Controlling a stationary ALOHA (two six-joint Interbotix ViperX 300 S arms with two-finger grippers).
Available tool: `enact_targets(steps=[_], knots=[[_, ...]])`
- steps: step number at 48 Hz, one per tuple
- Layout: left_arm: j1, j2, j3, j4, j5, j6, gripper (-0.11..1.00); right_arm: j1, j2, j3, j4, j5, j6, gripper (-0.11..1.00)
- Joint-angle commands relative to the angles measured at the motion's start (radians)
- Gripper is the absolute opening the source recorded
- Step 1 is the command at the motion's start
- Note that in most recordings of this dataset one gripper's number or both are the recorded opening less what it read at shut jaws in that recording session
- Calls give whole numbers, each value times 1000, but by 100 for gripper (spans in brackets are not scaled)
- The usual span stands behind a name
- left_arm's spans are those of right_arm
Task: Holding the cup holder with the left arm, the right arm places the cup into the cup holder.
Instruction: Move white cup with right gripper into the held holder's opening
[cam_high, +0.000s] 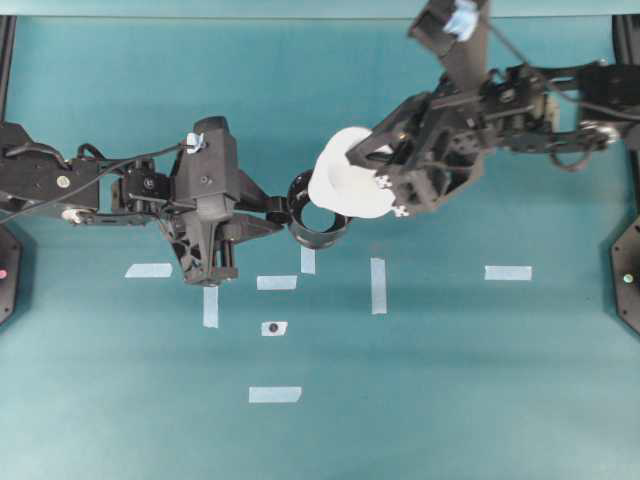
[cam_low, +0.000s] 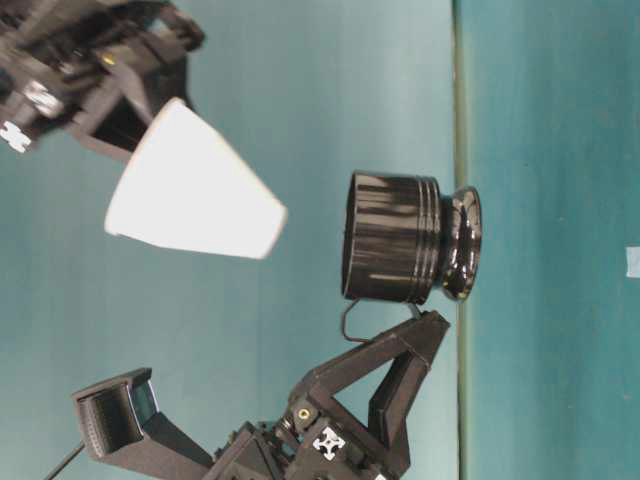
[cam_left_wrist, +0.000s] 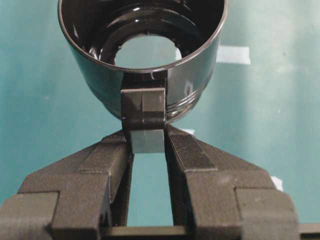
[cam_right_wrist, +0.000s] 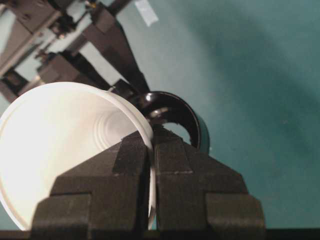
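Note:
I need to let go of the white cup with my right gripper down inside the black cup holder's open ring (cam_high: 330, 215) (cam_right_wrist: 172, 125), beside the fingers of my left gripper. The cup now hangs tilted in the air.
The glossy black cup holder (cam_high: 322, 237) is held upright above the teal table. My left gripper (cam_high: 272, 212) is shut on its small side tab (cam_left_wrist: 144, 112), one finger on each side. The holder's ring (cam_left_wrist: 100, 85) is open at the top, with nothing inside. My right gripper (cam_right_wrist: 151, 145) is shut on the rim of the white cup (cam_right_wrist: 65, 145), one finger inside and one outside. The cup (cam_low: 195, 190) hangs tilted in the air, its small base pointing toward the holder (cam_low: 400, 238) with a gap between them. From overhead the cup (cam_high: 345, 180) overlaps the holder's far right edge.
Several pale tape strips lie on the table, among them one strip (cam_high: 378, 285) just right of the holder and another (cam_high: 277, 283) in front of it. A small black dot (cam_high: 272, 328) sits on a tape piece nearer the front. Arm bases stand at both sides.

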Motion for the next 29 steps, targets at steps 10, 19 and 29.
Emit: enact_targets(steps=[10, 19, 29], knots=[[-2, -11, -23, 5, -31, 2, 23, 5, 38, -28, -2, -5, 6, 3], [-3, -9, -21, 5, -41, 3, 23, 5, 69, -31, -2, -3, 6, 3], [-3, -9, -20, 5, -41, 3, 23, 9, 86, -44, -2, 0, 6, 3]])
